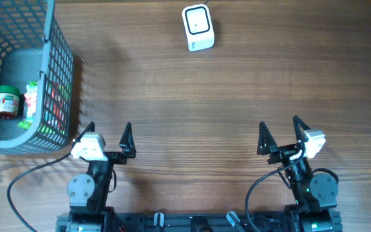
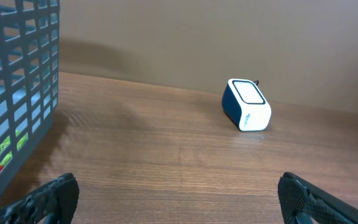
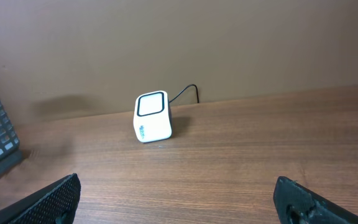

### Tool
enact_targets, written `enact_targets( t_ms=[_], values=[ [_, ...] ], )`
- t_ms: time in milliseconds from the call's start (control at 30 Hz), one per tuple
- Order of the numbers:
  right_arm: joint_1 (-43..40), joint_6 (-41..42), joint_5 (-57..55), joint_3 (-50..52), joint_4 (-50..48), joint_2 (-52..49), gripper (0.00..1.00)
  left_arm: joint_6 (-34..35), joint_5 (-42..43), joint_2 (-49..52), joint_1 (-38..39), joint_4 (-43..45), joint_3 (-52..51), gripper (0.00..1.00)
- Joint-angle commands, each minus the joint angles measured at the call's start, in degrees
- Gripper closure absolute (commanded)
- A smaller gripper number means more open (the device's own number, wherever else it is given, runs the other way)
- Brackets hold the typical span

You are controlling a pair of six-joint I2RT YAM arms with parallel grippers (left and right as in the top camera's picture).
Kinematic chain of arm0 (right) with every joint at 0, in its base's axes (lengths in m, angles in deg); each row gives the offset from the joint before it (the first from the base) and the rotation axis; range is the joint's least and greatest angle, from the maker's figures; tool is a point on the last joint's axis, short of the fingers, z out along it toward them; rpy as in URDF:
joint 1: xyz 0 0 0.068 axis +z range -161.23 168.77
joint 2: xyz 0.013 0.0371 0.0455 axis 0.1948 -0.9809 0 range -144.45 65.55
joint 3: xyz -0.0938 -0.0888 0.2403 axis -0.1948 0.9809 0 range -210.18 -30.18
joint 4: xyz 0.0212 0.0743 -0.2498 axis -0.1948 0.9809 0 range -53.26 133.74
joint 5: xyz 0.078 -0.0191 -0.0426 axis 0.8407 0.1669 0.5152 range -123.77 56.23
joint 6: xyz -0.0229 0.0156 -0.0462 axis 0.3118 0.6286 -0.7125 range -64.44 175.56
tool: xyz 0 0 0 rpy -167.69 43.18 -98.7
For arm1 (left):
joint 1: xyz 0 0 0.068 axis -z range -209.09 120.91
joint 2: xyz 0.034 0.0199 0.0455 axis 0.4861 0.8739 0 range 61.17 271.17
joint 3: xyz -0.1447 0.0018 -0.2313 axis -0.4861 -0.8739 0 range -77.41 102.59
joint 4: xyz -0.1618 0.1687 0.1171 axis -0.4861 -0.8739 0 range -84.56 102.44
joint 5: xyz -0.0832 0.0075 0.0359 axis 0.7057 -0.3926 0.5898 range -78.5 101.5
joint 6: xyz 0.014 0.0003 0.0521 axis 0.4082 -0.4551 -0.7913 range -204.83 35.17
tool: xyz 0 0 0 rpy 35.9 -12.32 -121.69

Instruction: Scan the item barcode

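My left gripper will close on the middle of the green-and-white packet (image 1: 30, 102), which is beside the jar with the green lid in the grey mesh basket.
A white barcode scanner (image 1: 198, 28) with a dark-framed window stands at the far middle of the wooden table; it also shows as the scanner (image 2: 246, 104) in the left wrist view and the scanner (image 3: 152, 116) in the right wrist view. Items lie in a grey mesh basket (image 1: 47, 90) at the far left: a jar (image 1: 6, 102) with a green lid and a green-and-white packet (image 1: 29, 105). My left gripper (image 1: 107, 132) is open near the front left, just right of the basket. My right gripper (image 1: 280, 131) is open at the front right. Nothing is between either pair of fingers.
The basket's wall (image 2: 17, 93) rises close to the left of my left gripper. A black cable (image 3: 188, 92) runs from the scanner toward the back wall. Bare wood (image 1: 192, 103) lies between the grippers and the scanner.
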Motion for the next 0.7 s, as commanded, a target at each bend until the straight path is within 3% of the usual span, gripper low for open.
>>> enact_targets(
  t_ms=[0, 167, 300, 400, 533, 600, 667],
  values=[
    [-0.28, 0.63, 0.28, 0.07, -0.28, 0.09, 0.00, -1.11, 2.91, 0.70, -0.26, -1.53, 0.79, 0.00],
    [-0.28, 0.66, 0.28, 0.07, -0.28, 0.09, 0.00, -1.05, 4.55, 3.37, -0.26, -22.08, 16.87, 0.00],
    [-0.28, 0.66, 0.28, 0.07, -0.28, 0.09, 0.00, 0.66, 7.85, 15.61, -0.26, -37.57, 38.69, 0.00],
    [-0.28, 0.66, 0.28, 0.07, -0.28, 0.09, 0.00, 0.04, 9.01, 33.53, -0.26, -50.90, 61.57, 0.00],
    [-0.28, 0.66, 0.28, 0.07, -0.28, 0.09, 0.00, -5.84, 3.52, 66.99, -0.28, -76.28, 107.89, 0.00],
    [-0.28, 0.66, 0.28, 0.07, -0.28, 0.09, 0.00, -5.77, 2.43, 78.82, -0.26, -79.56, 123.56, 0.00],
    [-0.28, 0.63, 0.28, 0.07, -0.28, 0.09, 0.00, -5.84, 1.27, 87.30, -0.28, -79.73, 131.82, 0.00]
  ],
)
